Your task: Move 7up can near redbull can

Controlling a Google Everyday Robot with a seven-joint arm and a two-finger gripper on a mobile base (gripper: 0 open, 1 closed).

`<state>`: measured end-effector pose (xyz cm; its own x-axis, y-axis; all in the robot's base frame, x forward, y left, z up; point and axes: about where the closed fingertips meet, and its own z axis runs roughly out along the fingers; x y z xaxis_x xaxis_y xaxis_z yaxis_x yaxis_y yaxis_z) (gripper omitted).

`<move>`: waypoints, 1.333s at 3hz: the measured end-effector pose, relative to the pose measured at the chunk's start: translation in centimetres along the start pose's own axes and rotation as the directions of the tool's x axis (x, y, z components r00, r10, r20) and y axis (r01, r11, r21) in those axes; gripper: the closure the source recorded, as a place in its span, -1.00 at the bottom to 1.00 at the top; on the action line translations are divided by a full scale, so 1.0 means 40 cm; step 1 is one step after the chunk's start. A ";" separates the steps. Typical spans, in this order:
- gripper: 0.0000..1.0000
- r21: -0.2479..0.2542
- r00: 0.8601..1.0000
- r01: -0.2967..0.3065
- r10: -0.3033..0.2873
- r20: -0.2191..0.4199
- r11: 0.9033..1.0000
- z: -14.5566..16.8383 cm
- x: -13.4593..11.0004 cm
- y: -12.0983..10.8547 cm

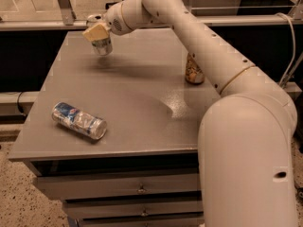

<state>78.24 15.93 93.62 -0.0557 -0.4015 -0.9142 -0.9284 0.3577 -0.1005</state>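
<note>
Next, I stand the 7up can on the grey table [92,109] just behind the redbull can and let go with my gripper.
The 7up can [101,44], silvery with a silver top, is upright at the far left of the grey table [137,103]. My gripper [97,31] is shut on its upper part and holds it just above the table surface; a shadow lies beneath it. The redbull can [78,121], slim, blue and silver, lies on its side near the table's front left edge, well apart from the 7up can.
An orange-brown can [194,72] stands upright at the right, partly hidden behind my arm [199,41]. Drawers [137,190] sit under the tabletop. A metal rail [42,25] runs behind the table.
</note>
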 end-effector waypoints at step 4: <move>1.00 -0.348 0.984 0.172 -0.148 0.096 0.921 -0.305 0.015 0.490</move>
<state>55.55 12.42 95.89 0.1176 -0.3666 -0.9229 -0.9930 -0.0332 -0.1133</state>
